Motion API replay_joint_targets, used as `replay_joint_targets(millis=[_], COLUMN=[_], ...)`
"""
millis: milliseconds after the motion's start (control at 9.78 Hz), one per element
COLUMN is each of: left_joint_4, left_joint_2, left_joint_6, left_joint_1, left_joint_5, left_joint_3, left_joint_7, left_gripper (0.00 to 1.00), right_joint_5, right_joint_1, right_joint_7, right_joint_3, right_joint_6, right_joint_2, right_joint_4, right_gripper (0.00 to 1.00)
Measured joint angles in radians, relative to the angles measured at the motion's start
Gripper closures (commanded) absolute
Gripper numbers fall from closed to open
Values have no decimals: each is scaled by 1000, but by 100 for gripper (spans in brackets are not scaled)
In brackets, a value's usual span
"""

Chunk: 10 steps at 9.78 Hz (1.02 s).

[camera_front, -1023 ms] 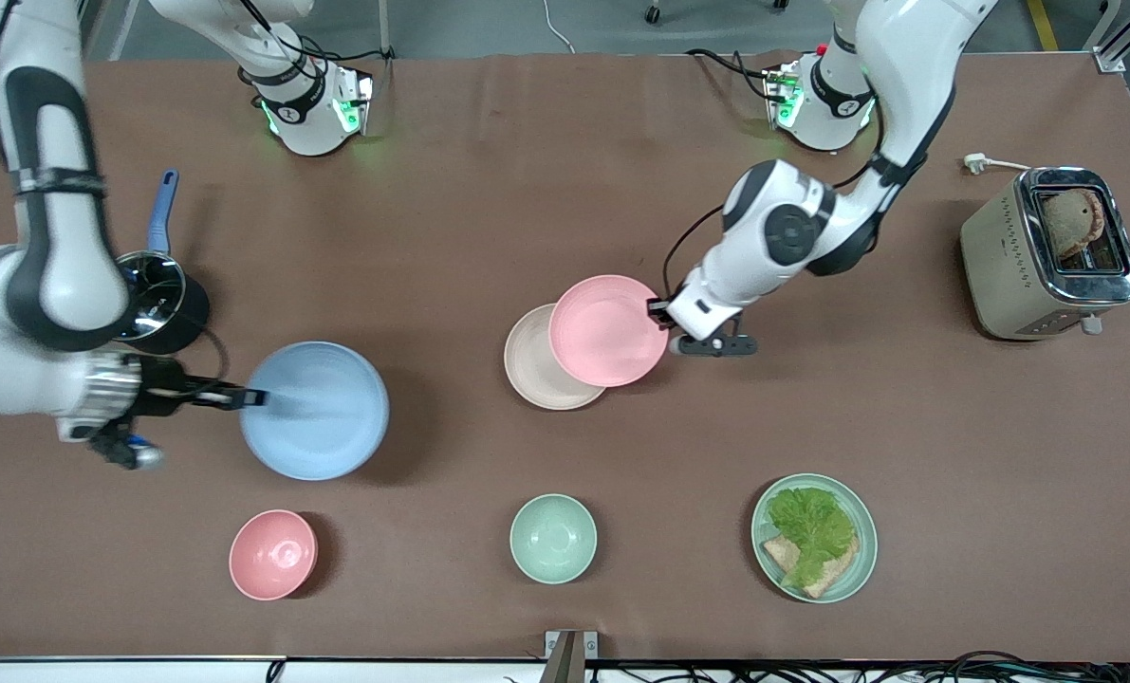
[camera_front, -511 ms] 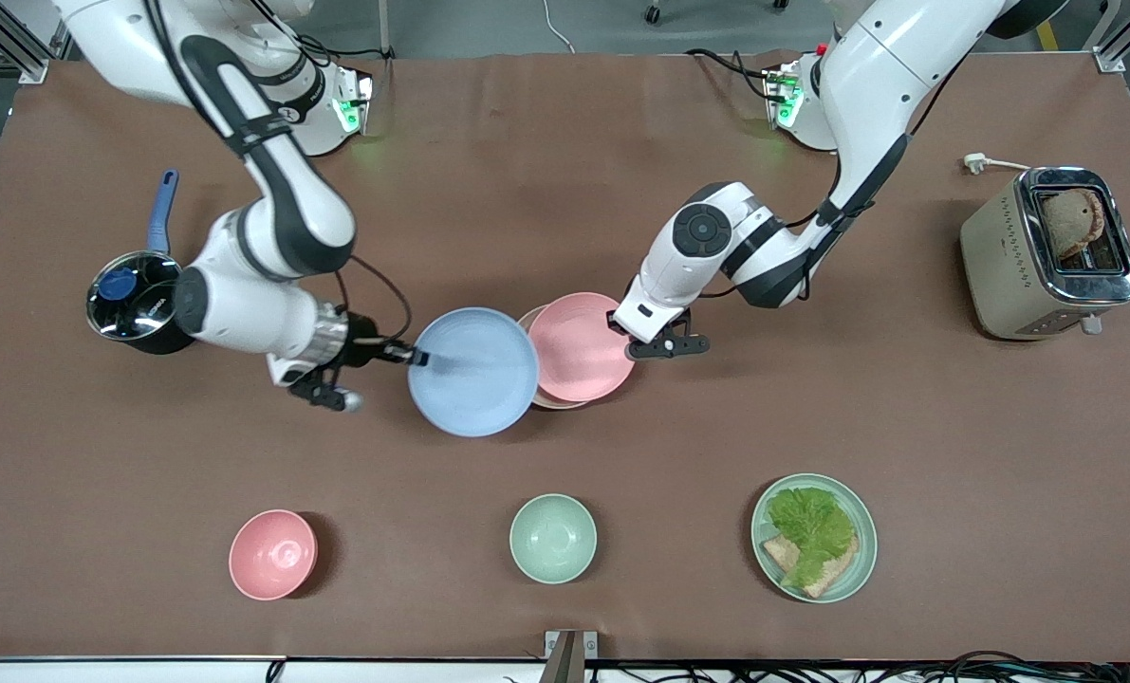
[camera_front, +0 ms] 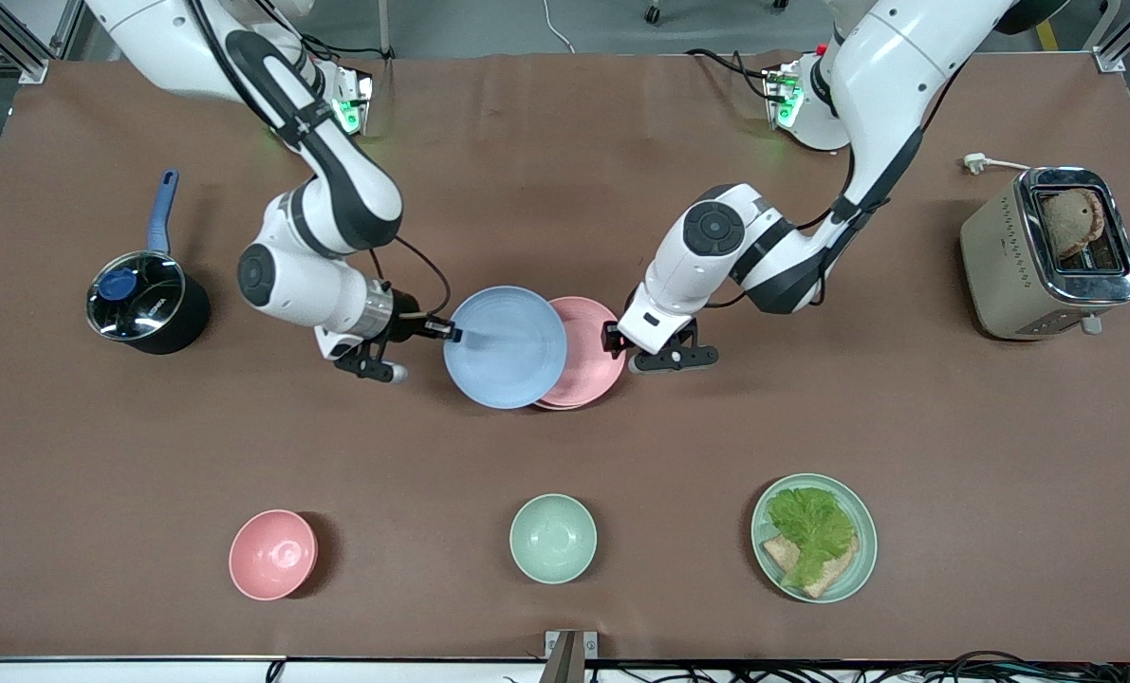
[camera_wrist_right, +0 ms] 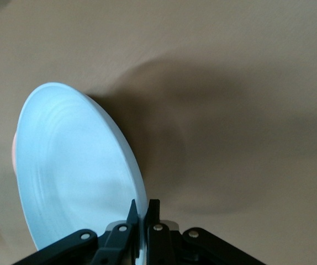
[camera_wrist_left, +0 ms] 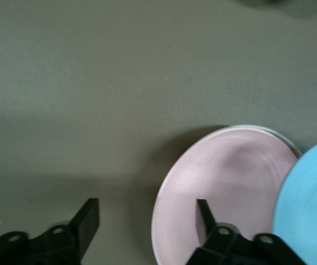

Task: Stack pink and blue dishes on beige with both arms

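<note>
My right gripper is going to set the light blue plate down for me, placing it squarely on top of the pink plate [camera_front: 562, 352]. The blue plate is held up in the air now.
My right gripper [camera_front: 451, 332] is shut on the rim of the light blue plate [camera_front: 505, 347], holding it up in the air. It overlaps the part of the pink plate [camera_front: 591, 356] toward the right arm's end. In the right wrist view the fingers [camera_wrist_right: 143, 207] pinch the blue plate [camera_wrist_right: 75, 171] at its edge. The pink plate [camera_wrist_left: 225, 187] lies on the beige plate, of which only a thin rim [camera_wrist_left: 271, 131] shows. My left gripper [camera_front: 614, 339] is open, its fingers spread wide across the pink plate's rim [camera_wrist_left: 146, 204], touching nothing. The blue plate [camera_wrist_left: 313, 210] also shows in the left wrist view.
A saucepan [camera_front: 138, 308] stands toward the right arm's end. Nearer the camera are a pink bowl [camera_front: 272, 554], a mint-green bowl [camera_front: 552, 538] and a mint-green plate [camera_front: 859, 569] with lettuce and bread. A toaster [camera_front: 1048, 251] stands toward the left arm's end.
The right arm has carried the blue plate from the right arm's end of the table to over the pink plate. The pink plate has shifted and now covers the beige plate.
</note>
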Motion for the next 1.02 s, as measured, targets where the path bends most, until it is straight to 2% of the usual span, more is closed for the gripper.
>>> replay_joint_targets(millis=[102, 307, 614, 818, 920, 1023], left_joint_4=[2, 4, 14, 90, 175, 263], left_joint_2=[-41, -165, -335, -415, -434, -443], left_joint_6=[-38, -156, -266, -455, -590, -705], left_joint_1=[4, 10, 12, 13, 14, 14], left_joint_5=[6, -9, -218, -282, -285, -285], left_joint_3=[14, 89, 248, 359, 403, 442], left_joint_7=[16, 158, 514, 746, 828, 897], left_gripper=[0, 0, 0, 0, 0, 0], right_joint_5=[0, 0, 0, 0, 0, 0], right_joint_1=[1, 12, 44, 54, 58, 62], right_joint_7=[27, 78, 86, 86, 86, 86], right_joint_3=[28, 74, 80, 80, 80, 81], right_joint_6=[25, 96, 224, 269, 279, 294], right_joint_2=[0, 5, 61, 102, 109, 113], right_joint_4=[-1, -20, -54, -55, -55, -55], right_gripper=[99, 98, 95, 86, 59, 26])
